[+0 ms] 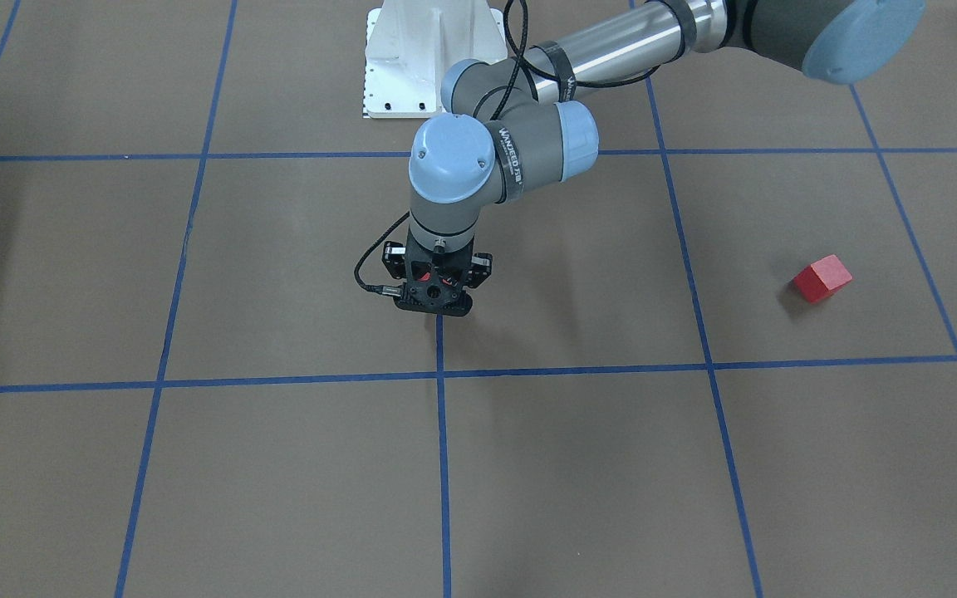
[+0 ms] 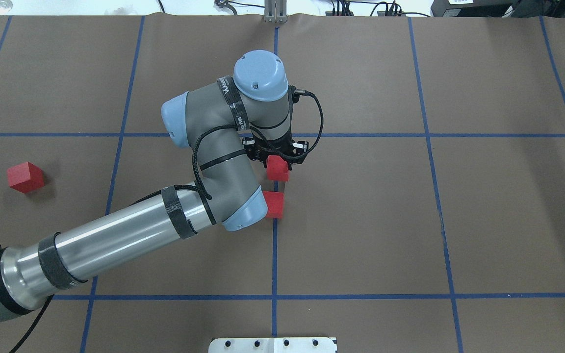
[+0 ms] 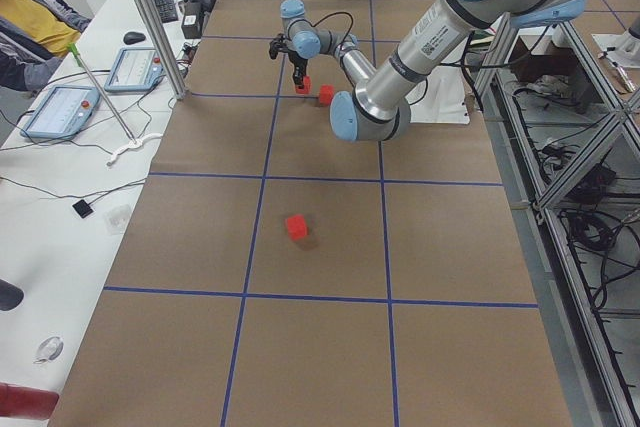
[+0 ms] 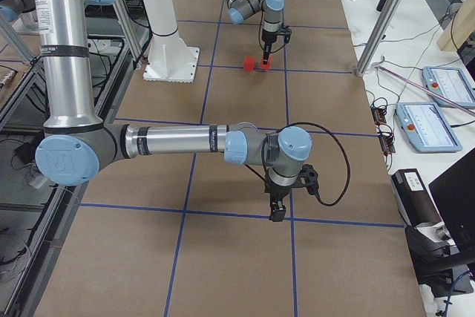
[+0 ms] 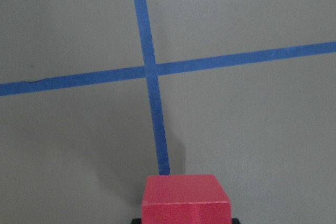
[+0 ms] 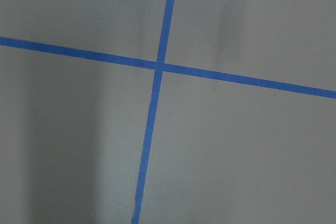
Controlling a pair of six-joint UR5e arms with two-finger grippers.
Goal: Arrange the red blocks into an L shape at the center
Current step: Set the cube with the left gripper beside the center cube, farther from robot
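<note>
Next, I let go of the red block with my left gripper on the middle blue grid line [image 1: 442, 290], between its crossing and the white base plate. The red block is at or just above the table.
My left gripper [image 2: 276, 158] points down over the middle blue grid line [image 2: 274, 245] and is shut on a red block [image 2: 278, 169]. This block fills the bottom of the left wrist view [image 5: 186, 199], at or just above the brown table. A second red block [image 2: 274, 205] lies on the same line a small gap nearer the robot, partly under my left arm's elbow. The third red block [image 2: 26, 176] lies alone far to the left; it also shows in the front view [image 1: 822, 277]. My right gripper [image 4: 277, 213] hangs over another grid crossing; I cannot tell whether it is open or shut.
A white base plate [image 2: 272, 344] sits at the near table edge. My left arm [image 2: 130, 240] stretches across the left middle squares. Operator pendants and cables lie on a side table [image 3: 60, 107] beyond the far edge.
</note>
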